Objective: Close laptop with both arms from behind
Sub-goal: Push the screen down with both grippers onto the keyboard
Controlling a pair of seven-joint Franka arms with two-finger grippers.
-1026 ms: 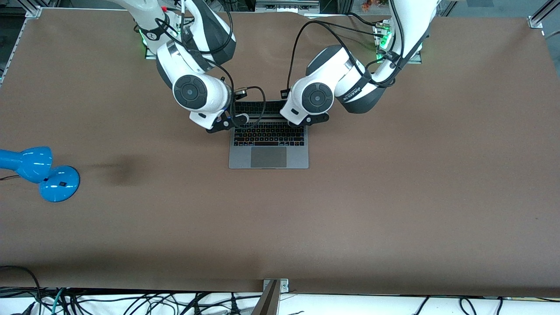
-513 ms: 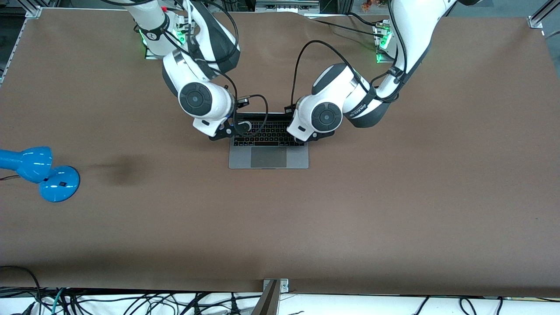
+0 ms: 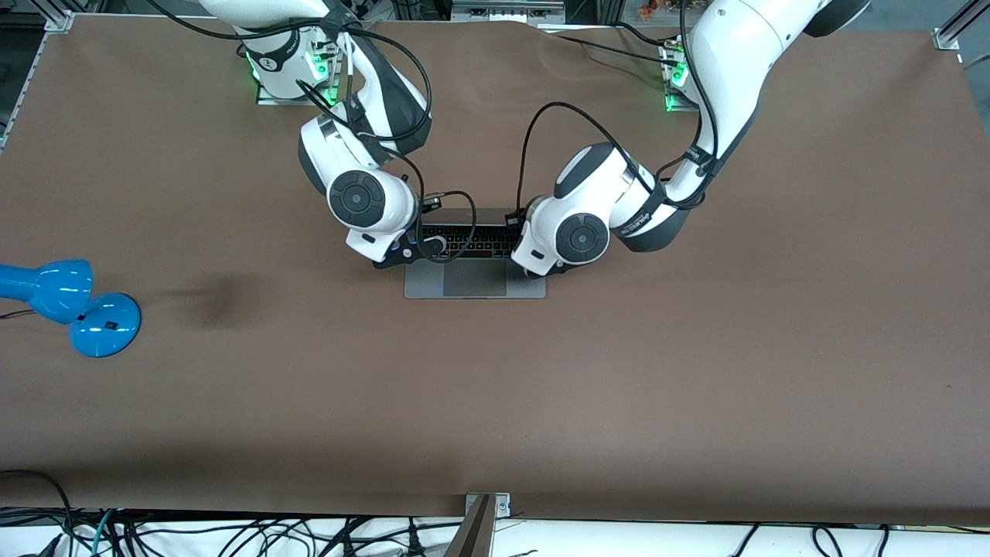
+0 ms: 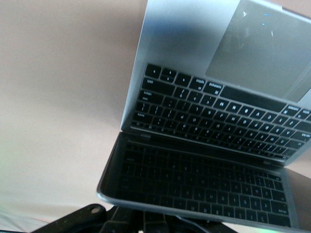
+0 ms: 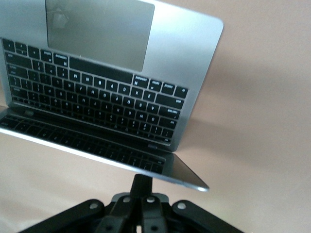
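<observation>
Next, my left gripper needs to push down the laptop's lid, which now still stands open behind the keyboard. It will then lie flat over the black keyboard and trackpad (image 3: pixel 474 254) (image 4: pixel 253 98).
The silver-grey laptop (image 3: pixel 475 285) lies at the table's middle with its lid standing open behind the black keyboard. In the front view only part of the keyboard and the trackpad show. My left gripper (image 3: pixel 541 271) is at the lid's top edge at the left arm's end. In the left wrist view (image 4: pixel 146 216) its fingers sit together against the lid's back. My right gripper (image 3: pixel 394 259) is at the lid's other corner. In the right wrist view (image 5: pixel 141 182) it is shut, its tip against the lid's back. The dark screen (image 4: pixel 194 184) mirrors the keys.
A blue desk lamp (image 3: pixel 73 305) lies on the brown table (image 3: pixel 696 371) toward the table's left end, nearer to the front camera than the laptop. Black cables loop from both wrists above the laptop. Loose cables hang along the table's front edge.
Both grippers have moved toward the front camera and downward with the lid. The lid still stands open and doesn't cover the keyboard.
</observation>
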